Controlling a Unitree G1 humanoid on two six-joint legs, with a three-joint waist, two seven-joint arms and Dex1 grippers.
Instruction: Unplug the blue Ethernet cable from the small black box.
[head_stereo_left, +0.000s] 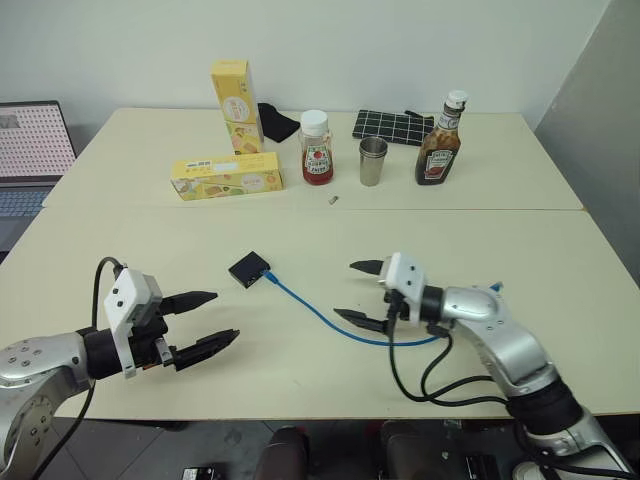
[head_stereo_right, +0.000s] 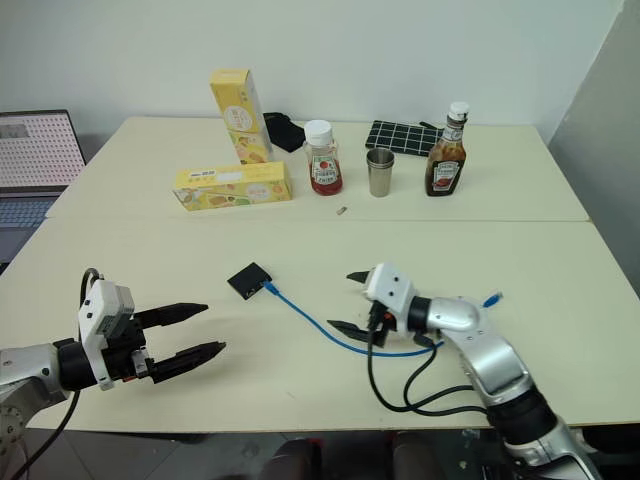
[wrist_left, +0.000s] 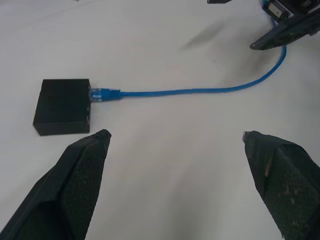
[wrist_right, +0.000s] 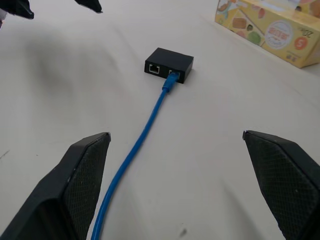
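Note:
The small black box should next be grabbed by my left gripper by the end (head_stereo_left: 241, 261) (wrist_left: 41, 106) opposite the blue Ethernet cable's plug, so that the plugged-in side stays clear.
The small black box (head_stereo_left: 249, 269) lies flat near the middle of the cream table (head_stereo_left: 300, 380). The blue Ethernet cable (head_stereo_left: 320, 315) is plugged into its right-hand port, with an empty port beside it in the right wrist view (wrist_right: 169, 64). From there the cable curves toward my right arm and passes under it. My left gripper (head_stereo_left: 225, 316) is open and empty, low over the table to the left of the box and nearer the front edge. My right gripper (head_stereo_left: 344, 290) is open, its fingers above the table to the right of the box and behind the cable (wrist_right: 145, 130), touching nothing.
Along the back stand a tall yellow carton (head_stereo_left: 236, 105), a lying yellow carton (head_stereo_left: 226, 178), a ketchup jar (head_stereo_left: 316, 148), a steel cup (head_stereo_left: 372, 162), a brown sauce bottle (head_stereo_left: 440, 142), a grid-lined black mat (head_stereo_left: 392, 125) and a black cloth (head_stereo_left: 278, 123). A laptop (head_stereo_left: 30, 150) sits at far left.

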